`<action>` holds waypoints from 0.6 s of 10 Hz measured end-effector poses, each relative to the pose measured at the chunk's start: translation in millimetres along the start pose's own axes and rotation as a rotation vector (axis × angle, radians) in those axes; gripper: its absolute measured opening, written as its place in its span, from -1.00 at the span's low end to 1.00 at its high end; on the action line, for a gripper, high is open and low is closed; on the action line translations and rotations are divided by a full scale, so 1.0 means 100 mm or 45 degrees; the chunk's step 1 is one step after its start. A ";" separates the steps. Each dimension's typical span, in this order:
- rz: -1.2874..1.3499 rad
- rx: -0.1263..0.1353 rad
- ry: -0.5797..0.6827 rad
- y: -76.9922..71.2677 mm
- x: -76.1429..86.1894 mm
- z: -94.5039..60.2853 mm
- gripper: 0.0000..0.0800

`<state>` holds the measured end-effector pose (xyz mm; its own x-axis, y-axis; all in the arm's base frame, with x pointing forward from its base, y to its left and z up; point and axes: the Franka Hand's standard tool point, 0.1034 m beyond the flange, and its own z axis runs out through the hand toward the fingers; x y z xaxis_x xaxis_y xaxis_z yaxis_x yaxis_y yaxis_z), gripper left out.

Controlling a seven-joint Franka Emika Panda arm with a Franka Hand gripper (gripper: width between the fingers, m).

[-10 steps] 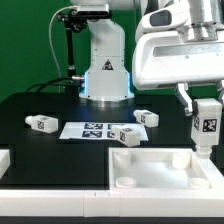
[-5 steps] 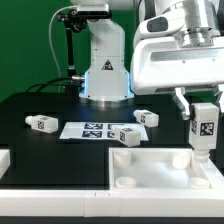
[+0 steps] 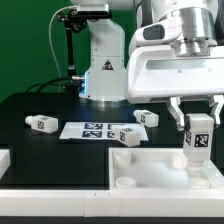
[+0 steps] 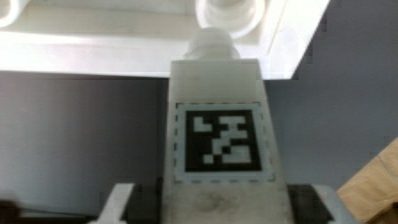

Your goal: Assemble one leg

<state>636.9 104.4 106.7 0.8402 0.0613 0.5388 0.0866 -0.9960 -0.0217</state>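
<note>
Next, my gripper releases the white leg upright in the front corner socket [image 3: 199, 183] [image 4: 231, 12] just below it on the tray-like part.
My gripper [image 3: 197, 118] is shut on a white leg [image 3: 197, 141] with a black-and-white tag, holding it upright over the large white recessed tray-like part [image 3: 150, 165] at the exterior view's right. In the wrist view the held leg [image 4: 221, 120] fills the middle between my fingers [image 4: 125, 205], its tip pointing at a round socket [image 4: 228, 15] in the white part. Three more legs lie on the black table: one at the exterior view's left [image 3: 41, 123], one beside the marker board [image 3: 127, 136], one behind it [image 3: 147, 117].
The marker board [image 3: 93, 129] lies flat in the table's middle. The robot's white base [image 3: 104, 75] stands at the back. A white block [image 3: 4, 160] sits at the front of the exterior view's left edge.
My gripper has moved toward the exterior view's left and lowered with the leg, from beside the tray's far edge to above its corner.
</note>
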 end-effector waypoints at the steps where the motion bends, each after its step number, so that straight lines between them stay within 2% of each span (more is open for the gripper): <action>1: -0.001 0.000 -0.006 -0.01 -0.04 0.03 -0.29; 6: -0.011 0.004 -0.002 -0.06 -0.08 0.08 -0.29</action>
<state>633.9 110.5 96.3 0.8402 0.0698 0.5377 0.0955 -0.9952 -0.0200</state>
